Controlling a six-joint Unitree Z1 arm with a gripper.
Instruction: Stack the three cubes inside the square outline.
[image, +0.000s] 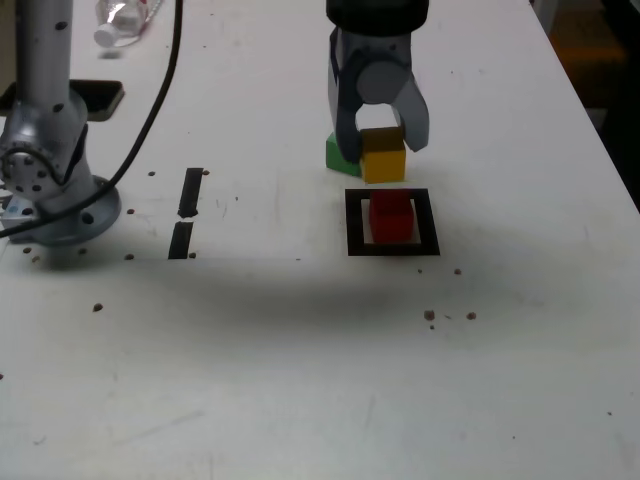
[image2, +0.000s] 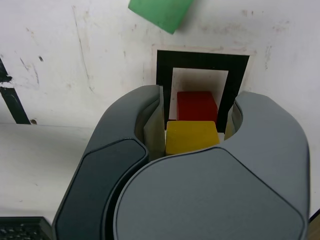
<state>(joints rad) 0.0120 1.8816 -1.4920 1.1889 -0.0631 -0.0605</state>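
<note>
Next, my gripper lets go of the yellow cube on top of the red cube (image: 394, 189) (image2: 197, 105).
The red cube (image: 392, 218) sits inside the square outline (image: 352, 222) of black tape. My gripper (image: 383, 150) is shut on the yellow cube (image: 383, 160), holding it in the air above the outline, higher than the red cube. The green cube (image: 338, 155) rests on the table beside the left finger, partly hidden by it. In the wrist view the yellow cube (image2: 192, 137) is pinched between both pads of the gripper (image2: 192, 132). Beyond it are the red cube (image2: 197, 106), the square outline (image2: 164, 70) and the green cube (image2: 161, 11).
Two short black tape strips (image: 190, 192) (image: 181, 240) lie at the exterior view's left. The arm's base (image: 50, 195) stands further left, with a black cable (image: 165, 90). A plastic bottle (image: 125, 20) lies at the back. The table's edge (image: 600, 130) runs along the right.
</note>
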